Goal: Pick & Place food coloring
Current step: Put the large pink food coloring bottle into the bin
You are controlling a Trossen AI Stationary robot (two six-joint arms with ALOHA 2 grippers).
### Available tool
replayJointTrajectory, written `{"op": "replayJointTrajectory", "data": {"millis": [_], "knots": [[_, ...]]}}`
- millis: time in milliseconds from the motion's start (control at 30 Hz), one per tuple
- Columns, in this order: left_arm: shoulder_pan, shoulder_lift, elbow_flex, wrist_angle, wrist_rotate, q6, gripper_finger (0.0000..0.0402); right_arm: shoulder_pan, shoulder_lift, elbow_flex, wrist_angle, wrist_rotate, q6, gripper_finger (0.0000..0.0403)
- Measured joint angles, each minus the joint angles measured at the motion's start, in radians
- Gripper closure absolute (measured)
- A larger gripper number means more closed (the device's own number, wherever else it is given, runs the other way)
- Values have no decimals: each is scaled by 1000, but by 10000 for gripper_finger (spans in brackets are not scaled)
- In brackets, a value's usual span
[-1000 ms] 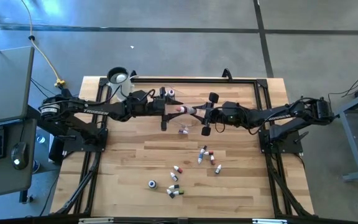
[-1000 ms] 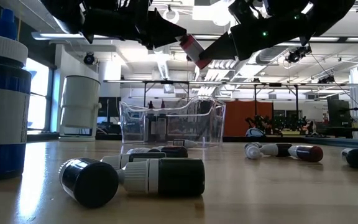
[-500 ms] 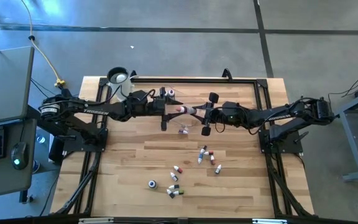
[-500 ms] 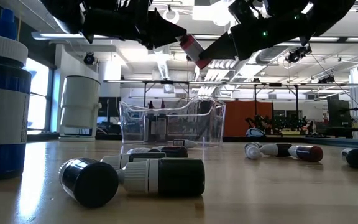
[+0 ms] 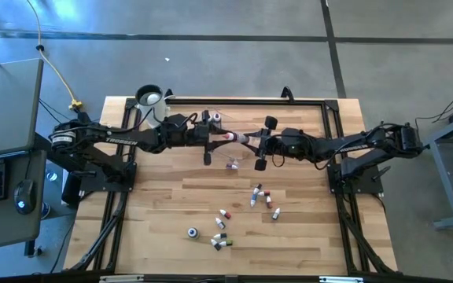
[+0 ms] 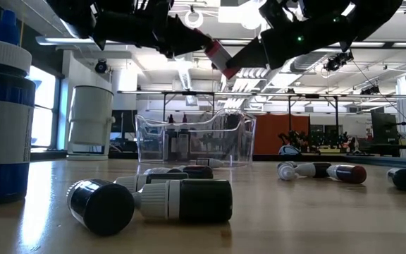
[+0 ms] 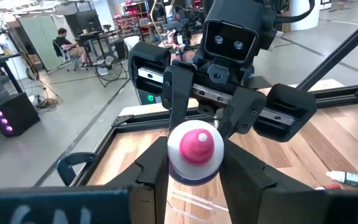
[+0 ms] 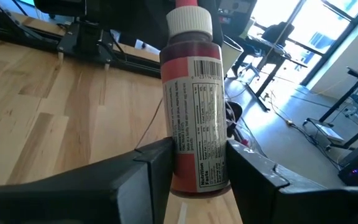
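My left gripper needs to let go of the food coloring bottle in the clear tray (image 5: 204, 126), next to the standing bottles by the far rail.
A food coloring bottle (image 5: 238, 138) with red liquid, a printed label and a white cap hangs in the air between my two grippers, over the table's far middle. My right gripper (image 5: 252, 141) is shut on its body. My left gripper (image 5: 225, 137) comes from the opposite side and is shut on its cap end. In the low view the bottle (image 6: 218, 56) slants, cap end higher. Below it a shallow clear tray (image 6: 196, 141) stands on the table. Several more small bottles (image 5: 262, 196) lie on their sides nearer the front. My left gripper pinches the bottle's white cap (image 7: 196, 163) between its two fingers, which come roughly level from the table's left and lie along the bottle's axis. The cap's pink tip faces the wrist camera. My right gripper pinches the labelled body (image 8: 197, 158) near its bottom end between two fingers, coming from the table's right. The bottle is clear of the table, cap pointing away from this gripper.
A large white bin (image 5: 149, 101) stands at the far left corner. A second cluster of bottles (image 5: 220, 236) and a round container (image 5: 193, 233) lie near the front. A black frame rail (image 5: 250, 101) runs along the far edge. Bare wood lies at the right.
My left gripper has shut on the bottle's cap end; its fingers stood apart around the cap before and now meet it. Neither arm has moved, and the bottle stays where it was in my right gripper.
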Motion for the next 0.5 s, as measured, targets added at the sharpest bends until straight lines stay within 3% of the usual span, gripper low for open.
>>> {"op": "replayJointTrajectory", "data": {"millis": [200, 500], "knots": [[0, 0, 0, 6, -21, -4, 291, 1, 0, 0, 2, 31, 11, 259], [0, 0, 0, -22, -108, -81, 297, 1, 0, 0, -29, 63, 11, 185]]}}
